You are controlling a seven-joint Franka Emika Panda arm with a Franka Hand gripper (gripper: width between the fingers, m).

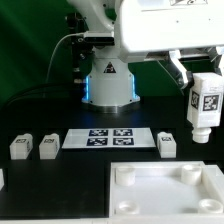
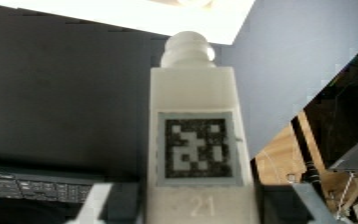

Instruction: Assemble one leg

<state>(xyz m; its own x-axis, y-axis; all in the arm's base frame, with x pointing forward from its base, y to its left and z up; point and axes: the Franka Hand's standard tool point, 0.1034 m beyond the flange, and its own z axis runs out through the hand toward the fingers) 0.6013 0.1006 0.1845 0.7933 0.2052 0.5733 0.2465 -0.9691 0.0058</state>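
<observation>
The robot's gripper will release the white leg, now held upright in the air, upright in the tabletop's front socket (image 1: 210, 206) farthest from the two paired legs.
My gripper (image 1: 203, 82) is shut on a white leg (image 1: 204, 108) with a black-and-white tag. It holds the leg upright in the air at the exterior view's right, above and behind the tabletop's far right corner. In the wrist view the held leg (image 2: 197, 130) fills the middle, its round tip pointing away, with the fingers (image 2: 114, 205) on both sides of its base. The white tabletop (image 1: 165, 205) with round corner sockets lies at the front. Three more legs lie on the table: two (image 1: 21, 146) (image 1: 48, 146) at the left and one (image 1: 168, 143) near the tabletop.
The marker board (image 1: 111, 138) lies flat between the loose legs, behind the tabletop. The arm's base (image 1: 108, 85) with a blue light stands at the back centre. Black cloth covers the table.
</observation>
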